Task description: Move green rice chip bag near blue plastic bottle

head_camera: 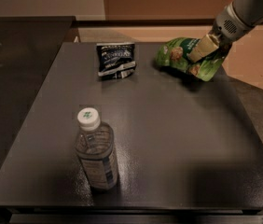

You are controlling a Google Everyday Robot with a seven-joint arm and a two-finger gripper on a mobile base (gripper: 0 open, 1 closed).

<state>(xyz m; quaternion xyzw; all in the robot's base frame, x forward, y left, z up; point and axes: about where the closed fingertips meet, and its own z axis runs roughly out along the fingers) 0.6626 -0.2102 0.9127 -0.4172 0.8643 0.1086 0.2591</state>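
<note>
I will release the green rice chip bag on the middle of the dark table (163, 125), beside the blue plastic bottle.
The green rice chip bag (176, 55) is at the far right of the dark table (178, 134), crumpled and tilted, with a shadow beneath it. My gripper (205, 48) reaches in from the upper right, and its beige finger is pressed onto the bag's right half, shut on it. The plastic bottle (95, 153) stands upright near the table's front left, far from the bag. It is clear, with a white cap and a blue-and-white label.
A small dark blue-black snack bag (116, 59) lies at the back centre of the table, left of the green bag. A second dark surface (15, 69) adjoins on the left. Tan floor shows beyond the table's right edge.
</note>
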